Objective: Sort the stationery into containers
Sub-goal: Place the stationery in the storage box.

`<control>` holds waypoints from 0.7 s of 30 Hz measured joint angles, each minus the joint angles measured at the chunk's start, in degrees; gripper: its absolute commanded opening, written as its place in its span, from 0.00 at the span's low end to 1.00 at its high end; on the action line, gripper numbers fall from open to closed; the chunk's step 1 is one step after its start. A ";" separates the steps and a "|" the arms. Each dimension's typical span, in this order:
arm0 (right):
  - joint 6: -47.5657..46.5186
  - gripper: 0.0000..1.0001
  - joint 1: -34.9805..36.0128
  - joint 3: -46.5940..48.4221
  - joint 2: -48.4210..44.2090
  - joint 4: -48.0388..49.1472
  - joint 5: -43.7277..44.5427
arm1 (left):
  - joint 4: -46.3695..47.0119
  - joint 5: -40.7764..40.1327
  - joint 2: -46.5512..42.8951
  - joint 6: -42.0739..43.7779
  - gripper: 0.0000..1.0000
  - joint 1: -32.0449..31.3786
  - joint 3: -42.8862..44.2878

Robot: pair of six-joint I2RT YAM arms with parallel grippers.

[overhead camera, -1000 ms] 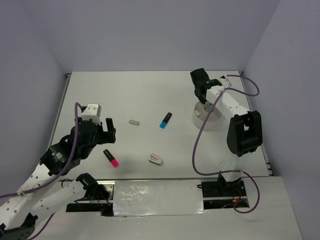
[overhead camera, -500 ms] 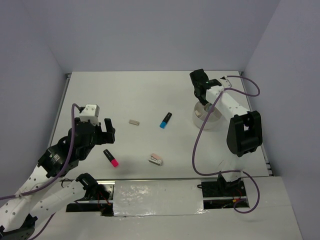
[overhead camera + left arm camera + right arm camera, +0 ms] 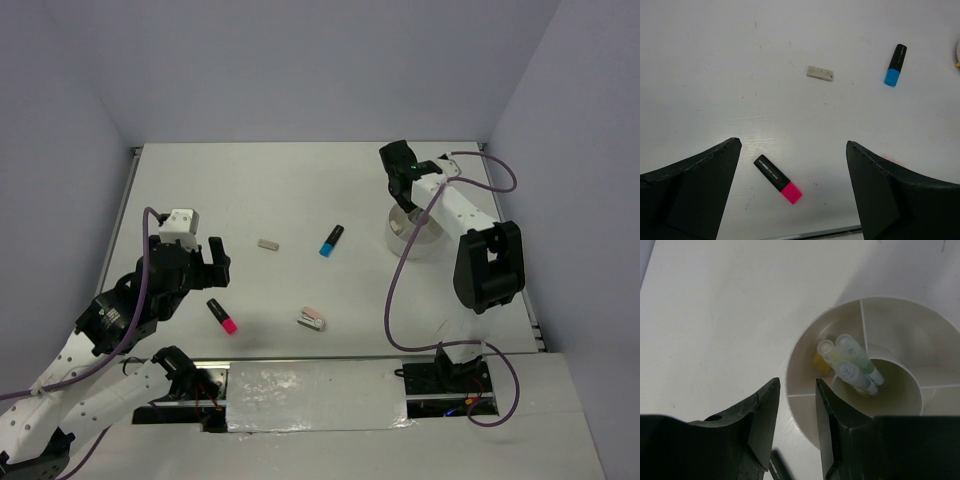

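My left gripper is to close next on the middle of the small whitish eraser (image 3: 268, 244) (image 3: 820, 73), which lies near the black marker with the blue end.
The round white tub (image 3: 417, 240) with inner dividers (image 3: 805, 347) stands at the right. Three pale capped pens (image 3: 850, 362) stand in its centre, with a yellow bit (image 3: 821, 362) beside them. My right gripper (image 3: 797, 385) hovers over the tub's left rim (image 3: 402, 192), open, nothing between its fingers. My left gripper (image 3: 792, 145) is open wide above the pink-ended black highlighter (image 3: 777, 179), which lies near it (image 3: 223, 316) in the top view. A blue-ended black marker (image 3: 332, 241) and a small whitish eraser (image 3: 267, 243) lie mid-table. A pinkish clip (image 3: 312, 319) lies near the front.
The marker (image 3: 895, 65) and eraser (image 3: 820, 73) also show far ahead in the left wrist view. A dark item's end (image 3: 777, 465) peeks out below the right fingers. Grey walls close the table's back and sides. The right arm's cable (image 3: 400, 270) loops beside the tub.
The right jaws have spread wider over the tub and drawn slightly back. The left arm has shifted slightly toward the near left. The loose items have not moved.
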 measured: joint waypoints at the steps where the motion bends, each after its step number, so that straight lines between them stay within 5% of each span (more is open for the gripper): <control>1: -1.09 0.42 0.00 -0.37 0.00 0.74 -0.52 | 0.00 -0.02 0.02 0.00 0.99 0.00 0.00; 10: -20.65 0.56 0.90 5.40 0.61 12.11 -15.56 | -0.11 -0.28 2.36 -0.13 0.99 0.02 0.04; 18: -35.50 0.64 7.17 10.21 -3.19 13.64 -23.71 | 1.07 1.18 13.75 -6.75 0.99 0.44 3.82; 19: -37.38 0.95 7.82 10.19 -4.66 13.62 -25.40 | 1.88 1.68 15.76 -7.85 0.99 0.76 4.24; 21: -41.05 1.00 9.05 9.49 -8.11 14.03 -27.87 | 4.70 3.85 21.64 -9.44 0.99 2.19 5.31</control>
